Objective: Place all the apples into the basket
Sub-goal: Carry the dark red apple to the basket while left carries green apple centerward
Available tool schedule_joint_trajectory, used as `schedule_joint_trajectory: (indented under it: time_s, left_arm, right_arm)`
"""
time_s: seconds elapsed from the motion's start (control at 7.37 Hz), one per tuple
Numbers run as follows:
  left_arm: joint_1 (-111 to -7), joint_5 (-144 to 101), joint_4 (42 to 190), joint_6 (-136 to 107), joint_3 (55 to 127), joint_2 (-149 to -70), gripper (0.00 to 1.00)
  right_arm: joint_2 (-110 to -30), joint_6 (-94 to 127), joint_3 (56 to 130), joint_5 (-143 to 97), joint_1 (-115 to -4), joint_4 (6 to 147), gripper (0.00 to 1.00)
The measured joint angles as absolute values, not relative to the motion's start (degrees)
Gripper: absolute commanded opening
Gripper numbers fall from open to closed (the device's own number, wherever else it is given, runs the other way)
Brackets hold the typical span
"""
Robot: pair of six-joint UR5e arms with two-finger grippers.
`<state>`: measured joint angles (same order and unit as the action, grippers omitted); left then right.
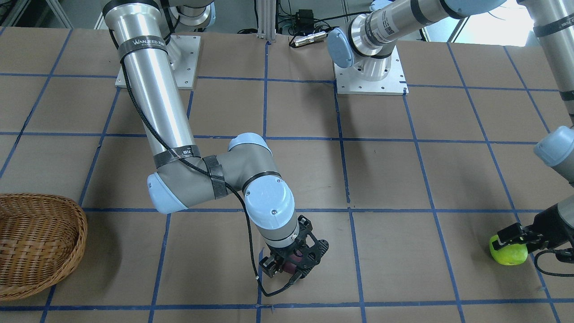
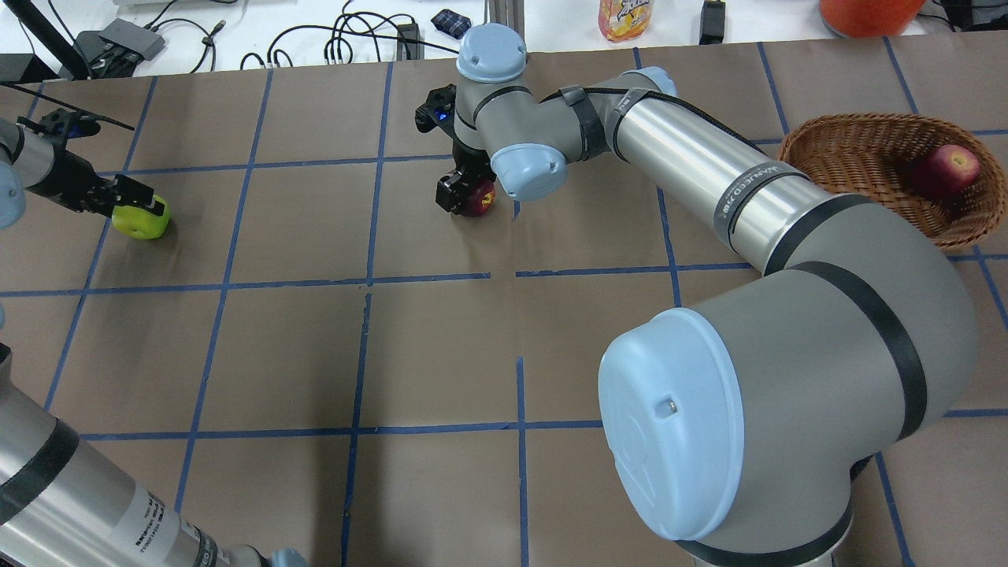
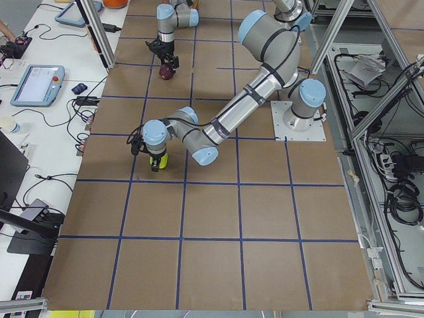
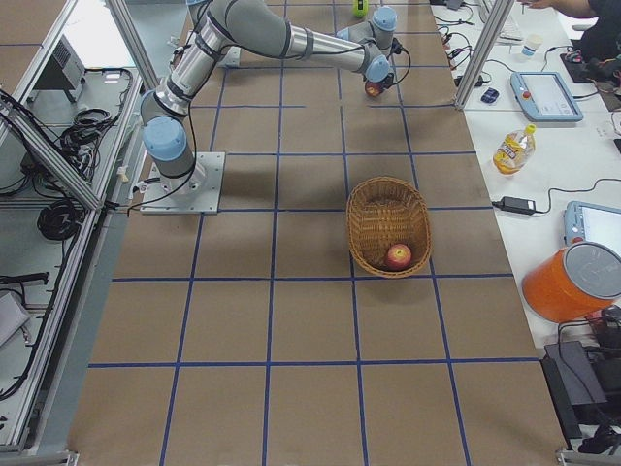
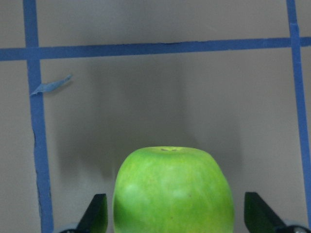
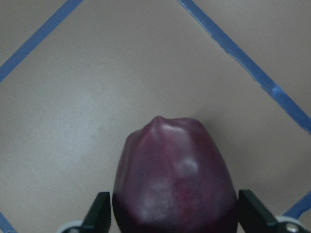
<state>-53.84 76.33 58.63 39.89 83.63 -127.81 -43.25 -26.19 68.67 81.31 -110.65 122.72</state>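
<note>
The dark maroon apple, now at the table's far middle, will go down inside the wicker basket [image 1: 10, 222], close to its near side, from my right gripper.
A lime green apple [image 1: 509, 255] [image 2: 142, 220] [image 5: 172, 194] sits on the table at my far left. My left gripper [image 2: 135, 206] [image 5: 175, 216] is open, its fingers straddling the apple with small gaps. A dark maroon apple [image 1: 293, 265] [image 2: 479, 198] [image 6: 175, 184] is at the table's far middle. My right gripper [image 1: 290, 265] [image 6: 172, 216] is shut on it, pads touching both sides. A red apple with yellowish streaks [image 2: 949, 169] [image 4: 399, 256] lies in the wicker basket [image 2: 850, 130] [image 1: 71, 224] [image 4: 364, 209] at my right.
Blue tape lines grid the brown table. Beyond the far edge lie cables [image 2: 346, 43], a drink bottle [image 2: 626, 17] and an orange bucket [image 2: 866, 12]. The right arm's elbow [image 2: 787, 378] fills the overhead view's lower right.
</note>
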Motion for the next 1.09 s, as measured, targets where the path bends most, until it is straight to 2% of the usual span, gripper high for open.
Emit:
schedule_joint_trajectory:
  time_s: [0.14,0.27,0.41,0.68,0.95,1.09]
  left_arm:
    - [-53.9,76.4,58.0,39.9,83.3,-128.3,0.34]
    - [-54.2,76.4,57.2,39.9,83.3,-128.2,0.20]
    - [-55.4,76.6,58.2,39.8,83.3,-126.7,0.16]
    - [-58.8,78.7,67.7,38.8,82.6,-120.2,0.16]
    - [-63.8,75.2,74.7,32.3,86.9,-111.9,0.17]
    - [-68.0,74.1,73.1,26.6,90.9,-108.2,0.17]
  right_arm:
    - [-43.3,-26.2,68.5,81.4,-110.6,122.0,0.00]
    - [-43.5,-26.0,68.3,81.6,-110.6,121.1,0.00]
    - [-44.3,-25.8,68.2,81.8,-110.5,120.2,0.00]
    - [-48.1,-25.3,68.1,82.2,-109.1,114.6,0.00]
    - [-54.3,-25.1,68.5,83.6,-101.2,104.5,0.00]
    - [-57.6,-25.1,68.8,84.2,-94.8,99.4,0.00]
